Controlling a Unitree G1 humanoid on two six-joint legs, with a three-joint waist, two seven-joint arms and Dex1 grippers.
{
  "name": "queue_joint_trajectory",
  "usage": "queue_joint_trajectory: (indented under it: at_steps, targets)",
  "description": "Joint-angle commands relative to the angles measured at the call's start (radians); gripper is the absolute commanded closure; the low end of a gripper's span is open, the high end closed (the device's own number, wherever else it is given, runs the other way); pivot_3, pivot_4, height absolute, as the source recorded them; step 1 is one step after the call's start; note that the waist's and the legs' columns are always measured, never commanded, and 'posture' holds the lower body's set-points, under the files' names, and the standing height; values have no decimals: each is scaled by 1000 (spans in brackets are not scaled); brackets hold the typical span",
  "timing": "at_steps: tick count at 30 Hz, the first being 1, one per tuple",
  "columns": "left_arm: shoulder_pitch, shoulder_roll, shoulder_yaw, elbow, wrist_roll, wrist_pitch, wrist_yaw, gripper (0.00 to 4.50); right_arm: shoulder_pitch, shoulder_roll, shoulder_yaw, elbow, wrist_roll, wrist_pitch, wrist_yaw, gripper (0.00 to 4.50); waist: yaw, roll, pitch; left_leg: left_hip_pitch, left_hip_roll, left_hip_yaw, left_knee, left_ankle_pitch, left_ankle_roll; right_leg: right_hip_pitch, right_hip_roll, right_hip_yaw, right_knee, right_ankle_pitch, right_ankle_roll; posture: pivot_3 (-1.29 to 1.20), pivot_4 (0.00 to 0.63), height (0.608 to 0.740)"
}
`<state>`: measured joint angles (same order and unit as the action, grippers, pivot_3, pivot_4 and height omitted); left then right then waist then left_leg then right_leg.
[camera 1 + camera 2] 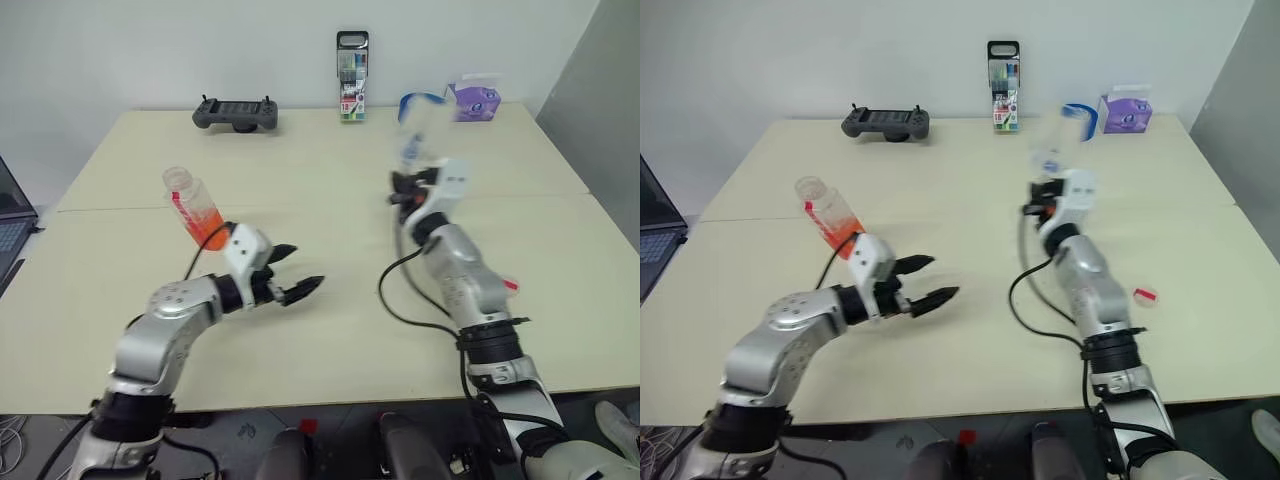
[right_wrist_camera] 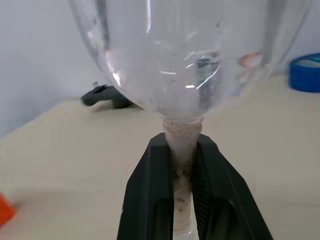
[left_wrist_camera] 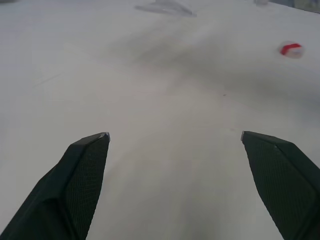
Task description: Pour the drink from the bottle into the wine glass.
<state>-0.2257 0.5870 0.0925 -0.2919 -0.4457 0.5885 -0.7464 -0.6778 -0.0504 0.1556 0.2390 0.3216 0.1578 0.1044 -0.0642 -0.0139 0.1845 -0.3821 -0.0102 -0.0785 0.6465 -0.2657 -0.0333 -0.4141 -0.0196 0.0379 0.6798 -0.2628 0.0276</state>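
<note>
My right gripper is going to put the wine glass down on the bare spot in the middle of the table in line with the marker case [image 1: 338, 246], beside the bottle. The glass is now held upright above the table.
The bottle [image 1: 193, 205] stands uncapped and upright at the left of the table, with the orange drink [image 1: 210, 230] in its lower part. Its base is beside my left wrist, crossed by a cable. My left gripper [image 1: 306, 266] is open just to the right of it, low over the table, with nothing between its fingers [image 3: 85, 165]. My right gripper [image 2: 182, 142] is shut on the stem of the wine glass [image 2: 180, 60]. It holds the glass [image 1: 412, 135] upright above the middle of the table. The bowl looks empty.
A small red-and-white cap [image 1: 510, 285] lies on the table right of my right arm. Along the far edge are a black controller [image 1: 236, 113], a marker case [image 1: 352, 75], a blue tape roll [image 1: 420, 103] and a purple box [image 1: 475, 100]. A laptop [image 1: 10, 225] sits at the left edge.
</note>
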Motion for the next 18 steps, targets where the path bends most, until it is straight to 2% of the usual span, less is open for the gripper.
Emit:
queue_joint_trajectory:
  at_steps: [1,4,8,13,18]
  targets:
    - [20,32,97,-98,-51,31,29,0,-12,28,40,100,-114,-152,45,4314,8,-1,0,0,1,0,0,0,0,-1,0,0,0,0,0,0,150,740]
    - [76,58,215,-213,-150,130,69,0,-31,82,38,266,-169,-279,40,4314,21,-3,1,-1,0,0,0,0,-1,-1,0,0,0,1,-1,0,150,740]
    - [126,68,268,-270,-215,196,105,0,-44,108,14,409,-203,-362,53,4314,23,-4,1,-1,-1,3,1,0,-1,-1,0,2,-2,2,-3,0,150,740]
    - [157,59,249,-262,-204,181,129,0,-38,108,-10,565,-248,-443,48,4314,20,-4,1,2,1,2,0,0,-1,1,1,2,-1,2,-4,0,150,740]
    - [137,52,215,-240,-192,167,146,0,-23,106,-12,602,-273,-475,68,4314,21,-5,0,6,1,1,0,0,-1,6,2,1,-1,2,-4,0,150,740]
